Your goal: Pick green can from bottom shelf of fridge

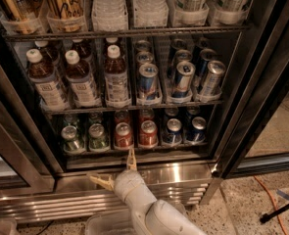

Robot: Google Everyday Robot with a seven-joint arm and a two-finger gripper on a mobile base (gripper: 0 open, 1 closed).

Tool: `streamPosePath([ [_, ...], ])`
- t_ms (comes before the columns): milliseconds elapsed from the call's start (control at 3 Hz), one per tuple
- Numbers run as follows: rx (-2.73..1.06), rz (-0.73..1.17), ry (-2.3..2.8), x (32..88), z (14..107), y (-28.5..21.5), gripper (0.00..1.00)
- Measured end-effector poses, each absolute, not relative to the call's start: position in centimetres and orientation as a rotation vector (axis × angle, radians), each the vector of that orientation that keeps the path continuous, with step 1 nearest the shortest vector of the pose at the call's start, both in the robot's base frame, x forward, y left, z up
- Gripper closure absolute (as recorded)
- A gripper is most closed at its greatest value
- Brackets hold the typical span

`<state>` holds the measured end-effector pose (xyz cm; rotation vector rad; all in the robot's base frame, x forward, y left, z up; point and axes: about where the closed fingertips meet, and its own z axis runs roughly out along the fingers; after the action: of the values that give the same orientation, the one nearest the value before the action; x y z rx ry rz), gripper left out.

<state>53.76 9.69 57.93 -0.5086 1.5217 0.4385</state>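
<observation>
My gripper is going to close around the sides of the green can (97,139) that stands next to the red cans on the fridge's bottom shelf.
The fridge (21,131) stands open, with a steel louvred base. On its bottom shelf (134,150) short cans stand in rows: two green cans at the left, one (71,139) and another (98,136) beside it, then red cans (124,135) and dark blue cans (173,131). My gripper (117,170) is open and empty, with tan fingers (131,159) spread wide. It is below the shelf's front rail, in front of the steel base, under the red cans and right of the green ones.
The rack above holds bottles (77,80) and tall blue-silver cans (148,81). The black door frame (252,97) and glass door stand at the right. A clear plastic bin (102,224) lies on the floor below my arm. An orange cable (271,195) crosses the floor at right.
</observation>
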Motion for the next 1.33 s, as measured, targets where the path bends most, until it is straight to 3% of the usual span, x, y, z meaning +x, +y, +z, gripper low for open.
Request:
streamPosePath([
  [333, -0.509, 0.438, 1.522, 53.8, 57.9, 9.7, 0.03],
  [1333, -0.531, 0.439, 1.514, 55.2, 58.0, 11.5, 0.25],
])
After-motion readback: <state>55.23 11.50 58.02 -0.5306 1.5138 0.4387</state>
